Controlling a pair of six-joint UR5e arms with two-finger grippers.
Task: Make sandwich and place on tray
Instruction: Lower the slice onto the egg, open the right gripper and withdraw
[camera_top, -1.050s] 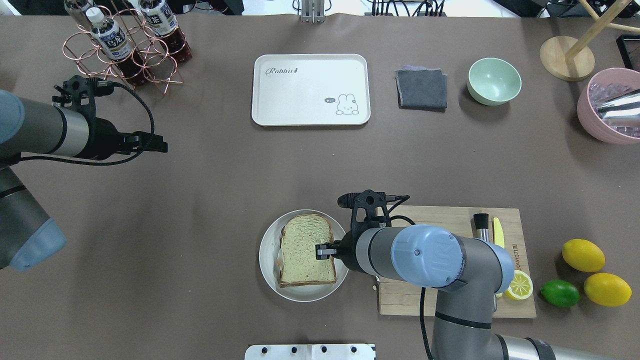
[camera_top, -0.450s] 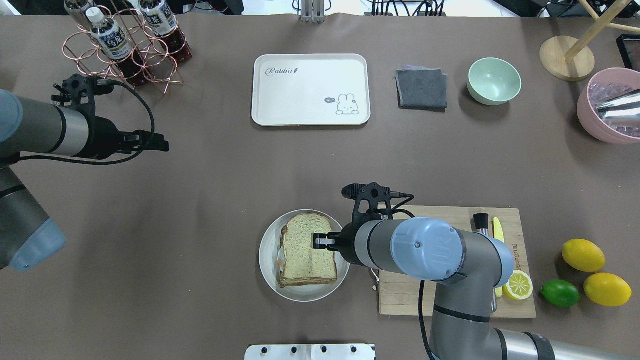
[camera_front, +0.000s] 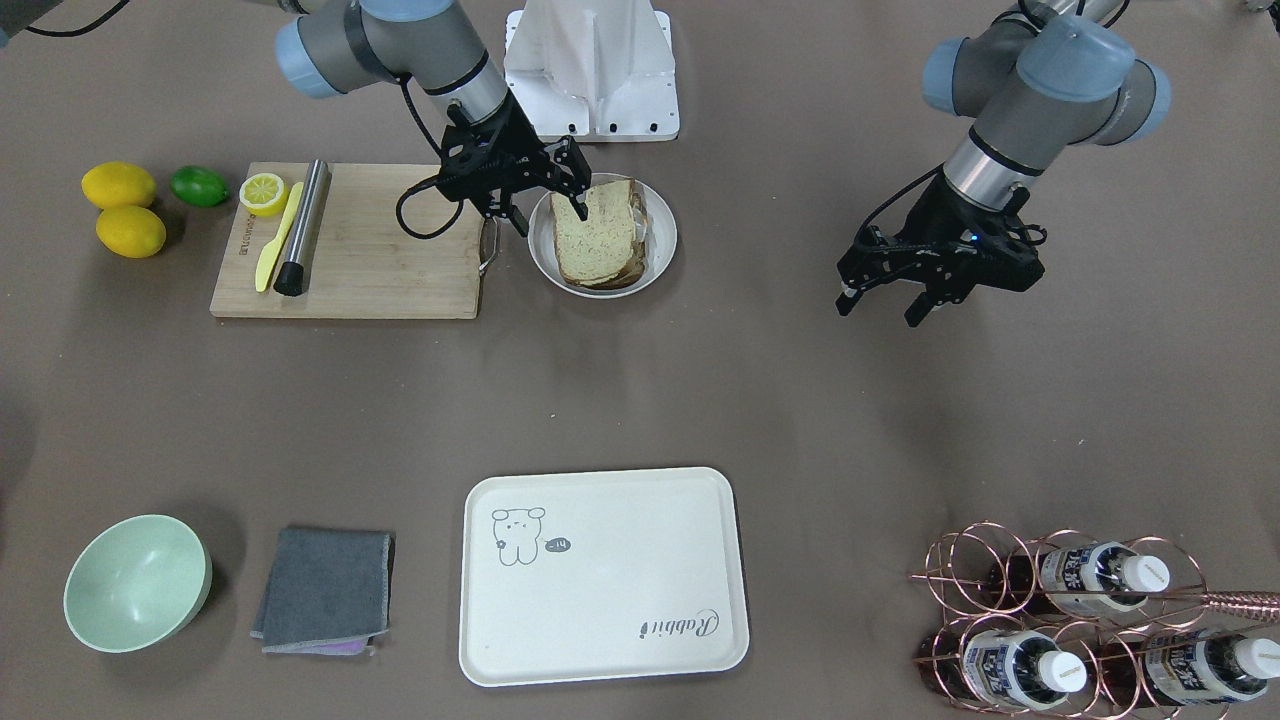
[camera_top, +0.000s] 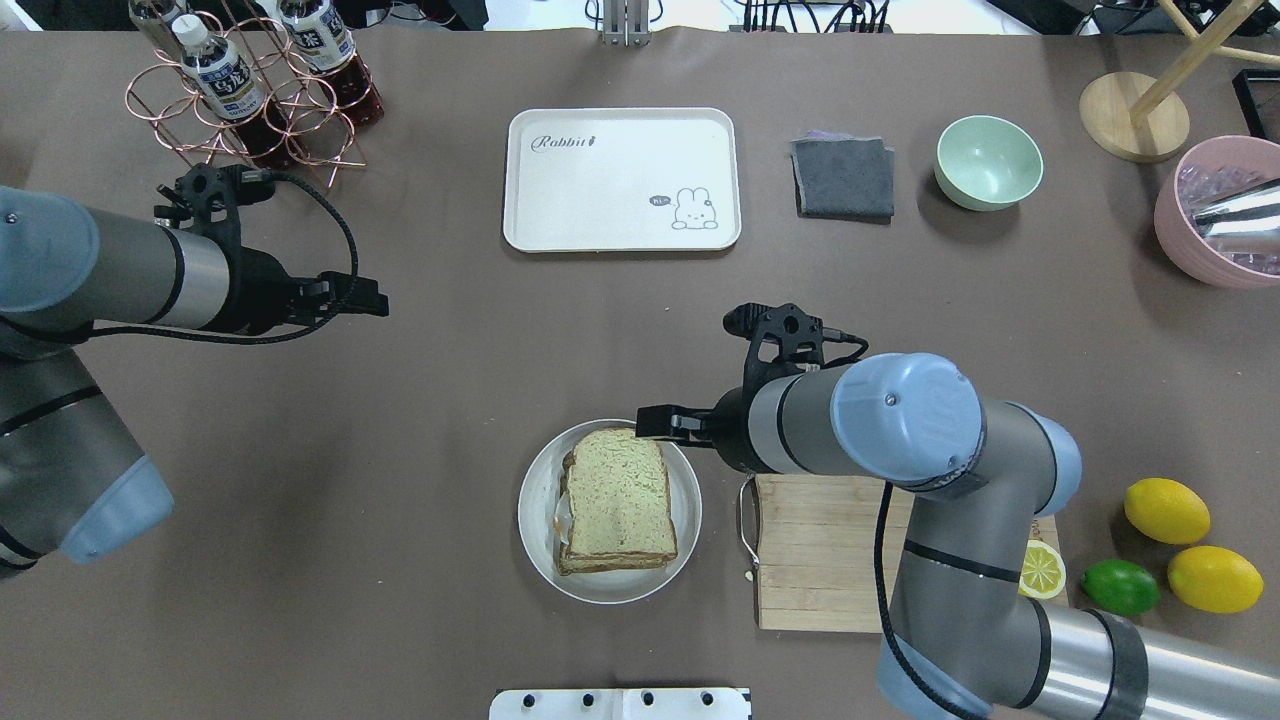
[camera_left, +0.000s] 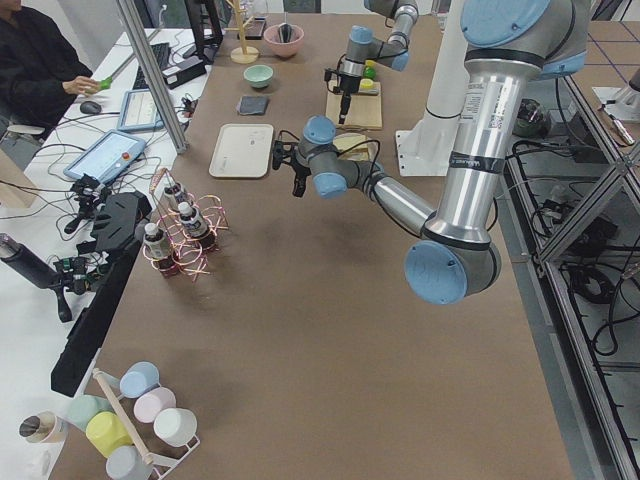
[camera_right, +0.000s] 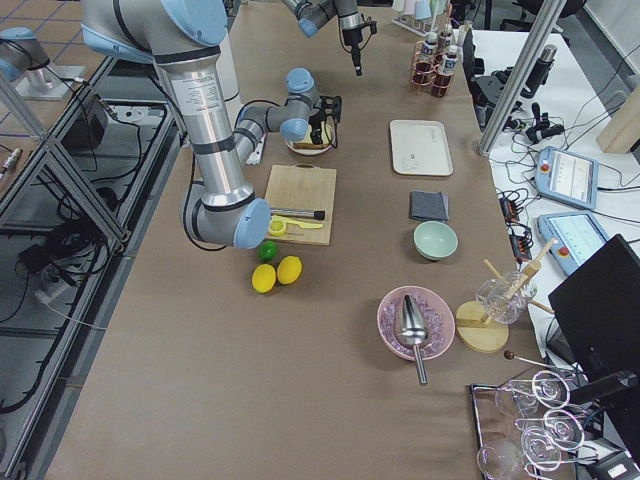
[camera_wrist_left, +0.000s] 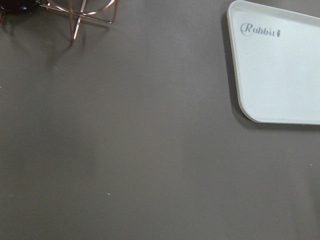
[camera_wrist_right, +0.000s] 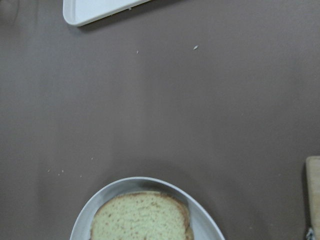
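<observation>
The robot's left gripper will move to the round pale-grey plate next and close on the plate's rim (camera_front: 674, 230), facing away from the wooden cutting board.
The sandwich (camera_top: 615, 495) lies on the round pale-grey plate (camera_top: 533, 535) at the near middle, with the white egg edge showing at its left side. It also shows in the front view (camera_front: 595, 235) and at the bottom of the right wrist view (camera_wrist_right: 140, 217). My right gripper (camera_top: 648, 422) is open and empty, raised over the plate's far rim; the front view (camera_front: 550, 215) shows its fingers spread. My left gripper (camera_top: 378, 302) is open and empty over bare table at the left. The cream tray (camera_top: 620, 180) lies empty at the far middle, and its corner shows in the left wrist view (camera_wrist_left: 285, 75).
A wooden cutting board (camera_top: 810, 550) with a yellow knife and steel roller (camera_front: 300, 225) lies right of the plate. Lemons and a lime (camera_top: 1120, 585) sit further right. A copper bottle rack (camera_top: 250, 90), grey cloth (camera_top: 845, 178), green bowl (camera_top: 988, 162) and pink bowl (camera_top: 1215, 215) line the far side.
My right gripper has lifted off the top slice and drawn back toward the plate's far rim. My left arm has moved right, toward the table's middle.
</observation>
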